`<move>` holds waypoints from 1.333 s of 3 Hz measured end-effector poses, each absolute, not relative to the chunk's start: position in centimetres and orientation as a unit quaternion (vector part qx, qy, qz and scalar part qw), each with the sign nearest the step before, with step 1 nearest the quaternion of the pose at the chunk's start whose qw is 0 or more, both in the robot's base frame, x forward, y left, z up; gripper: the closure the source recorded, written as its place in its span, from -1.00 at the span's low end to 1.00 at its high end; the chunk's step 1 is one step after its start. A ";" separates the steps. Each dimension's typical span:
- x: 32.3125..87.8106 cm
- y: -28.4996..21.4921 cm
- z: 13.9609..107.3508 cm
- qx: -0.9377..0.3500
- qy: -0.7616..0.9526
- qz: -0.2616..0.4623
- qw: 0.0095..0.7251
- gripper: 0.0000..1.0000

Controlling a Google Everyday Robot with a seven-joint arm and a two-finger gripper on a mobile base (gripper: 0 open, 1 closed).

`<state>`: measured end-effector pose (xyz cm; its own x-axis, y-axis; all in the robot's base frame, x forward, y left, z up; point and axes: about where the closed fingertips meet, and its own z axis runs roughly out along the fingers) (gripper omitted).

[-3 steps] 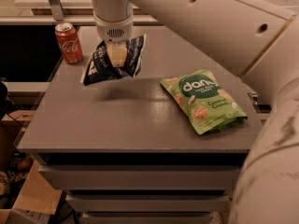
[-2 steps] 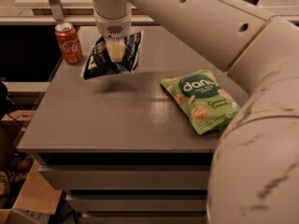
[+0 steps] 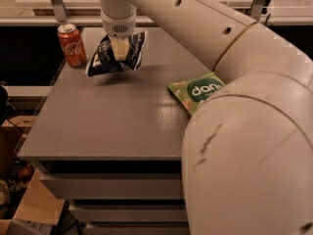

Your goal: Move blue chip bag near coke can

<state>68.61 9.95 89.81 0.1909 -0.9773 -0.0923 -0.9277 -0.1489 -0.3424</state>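
Note:
Next, the gripper releases the blue chip bag on the grey table [image 3: 105, 52] beside the red coke can.
The blue chip bag [image 3: 105, 58] is dark navy with white lettering and hangs a little above the grey table [image 3: 117, 116], its shadow beneath it. My gripper [image 3: 120, 49] comes down from above and is shut on the bag's middle. The red coke can [image 3: 71, 44] stands upright at the table's far left edge, just left of the bag with a small gap between them.
A light green "dan" snack bag [image 3: 195, 91] lies at the right of the table, partly hidden by my large white arm [image 3: 244, 131]. Cardboard boxes [image 3: 34, 204] sit on the floor at the lower left. A white counter runs behind the table.
The gripper and the blue chip bag have shifted slightly towards the can and the far edge. My arm's elbow has swung in and now covers the right side of the view.

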 end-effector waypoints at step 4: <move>72.8 12.5 89.7 -0.752 0.630 -0.061 0.182 0.66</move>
<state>72.79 12.46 89.72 0.1989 -0.9703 -0.1376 -0.9256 -0.1398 -0.3518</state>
